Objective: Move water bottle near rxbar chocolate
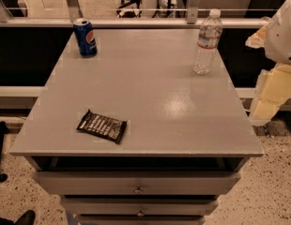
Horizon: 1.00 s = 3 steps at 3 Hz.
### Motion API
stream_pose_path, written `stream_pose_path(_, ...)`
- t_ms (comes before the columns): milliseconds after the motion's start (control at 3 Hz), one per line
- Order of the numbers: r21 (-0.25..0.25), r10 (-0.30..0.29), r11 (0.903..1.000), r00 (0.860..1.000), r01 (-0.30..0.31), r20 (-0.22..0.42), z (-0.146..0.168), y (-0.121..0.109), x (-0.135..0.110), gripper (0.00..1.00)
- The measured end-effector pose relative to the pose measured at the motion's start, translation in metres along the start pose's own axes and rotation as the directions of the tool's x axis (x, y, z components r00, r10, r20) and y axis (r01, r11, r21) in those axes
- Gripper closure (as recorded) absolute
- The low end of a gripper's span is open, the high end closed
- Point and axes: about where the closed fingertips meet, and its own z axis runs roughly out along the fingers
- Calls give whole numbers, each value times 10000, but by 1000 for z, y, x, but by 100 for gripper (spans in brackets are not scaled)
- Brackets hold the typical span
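The robot's gripper needs to next move to the water bottle's middle [207, 39], around its white-and-red label, and close there.
The water bottle [206, 42] is clear and ribbed, with a white cap and a white-and-red label. It stands upright near the far right corner of the grey table [159, 102]. The rxbar chocolate [102, 126] lies flat in a dark wrapper with pale stripes near the front left edge. My gripper [264, 110] hangs off the table's right side, lower than the bottle and well apart from it, holding nothing that I can see. The white arm [284, 32] rises above it at the right edge.
A blue soda can [85, 37] stands upright at the far left corner. The table top sits on a drawer unit [138, 189]. A railing [136, 21] runs behind the table. The floor is speckled on both sides.
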Motion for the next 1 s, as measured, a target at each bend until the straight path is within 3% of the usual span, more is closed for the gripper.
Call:
stream_pose_path(333,70,-8,10000,10000,8,31,0,-1,-1,0)
stream_pose_path(667,404,83,9991,9998,-91,199,9,-16,0,0)
stream_pose_path(1000,989,502,9935,9972,-554,547,33,-57,4,0)
